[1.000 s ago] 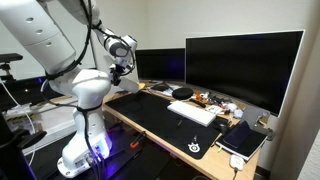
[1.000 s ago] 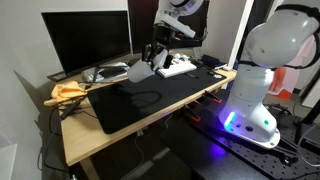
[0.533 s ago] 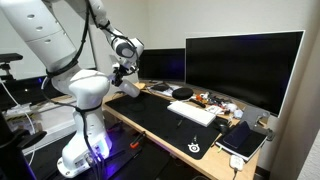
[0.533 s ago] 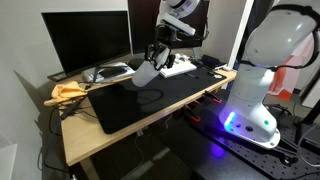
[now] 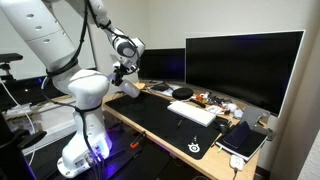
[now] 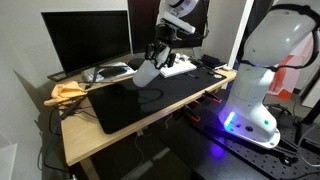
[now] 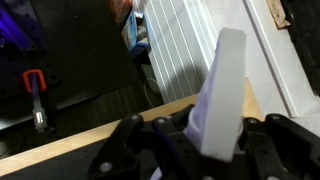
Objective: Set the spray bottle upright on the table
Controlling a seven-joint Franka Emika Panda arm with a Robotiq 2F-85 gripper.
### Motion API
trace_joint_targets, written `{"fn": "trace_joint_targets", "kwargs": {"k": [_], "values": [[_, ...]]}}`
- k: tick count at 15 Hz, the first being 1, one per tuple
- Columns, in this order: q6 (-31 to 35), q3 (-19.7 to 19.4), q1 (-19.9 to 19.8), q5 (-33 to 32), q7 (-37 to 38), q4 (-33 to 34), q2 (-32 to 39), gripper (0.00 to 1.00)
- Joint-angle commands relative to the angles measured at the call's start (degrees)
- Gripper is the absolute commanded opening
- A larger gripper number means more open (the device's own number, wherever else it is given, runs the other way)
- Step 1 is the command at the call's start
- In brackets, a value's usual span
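I need to use my gripper to set the spray bottle, now tilted in the air above the mat, upright on the black mat [image 5: 147, 105] near the end of the white keyboard.
The spray bottle [image 6: 146, 73] is a pale whitish-grey plastic bottle, held tilted in the air above the black mat [image 6: 150, 100] of the light-wood table [image 6: 80, 150]. My gripper [image 6: 155, 58] is shut on it. In an exterior view the bottle [image 5: 130, 88] hangs below the gripper [image 5: 124, 72] near the desk's end. In the wrist view the bottle [image 7: 222, 95] stands between the black fingers [image 7: 200, 135], with the desk edge under it.
Two dark monitors [image 5: 240, 62] [image 6: 85, 40] stand along the back. A white keyboard [image 5: 192, 113], a black puck [image 5: 181, 92], a notebook [image 5: 243, 138] and a yellow cloth [image 6: 68, 92] lie on the desk. The robot base [image 6: 255, 95] stands beside the desk.
The gripper with the bottle shifted a little over the mat between one second ago and half a second ago. Since then nothing has visibly moved.
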Motion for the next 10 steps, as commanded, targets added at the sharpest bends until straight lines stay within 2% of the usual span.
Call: {"fn": "trace_joint_targets", "kwargs": {"k": [1, 6, 10], "values": [[-6.8, -1.0, -3.7, 1.4, 2.0, 2.9, -3.0, 0.02], [-13.8, -2.5, -7.6, 5.3, 4.9, 8.3, -1.3, 0.02], [-15.9, -3.7, -10.4, 9.8, 7.1, 11.7, 2.4, 0.02]]}}
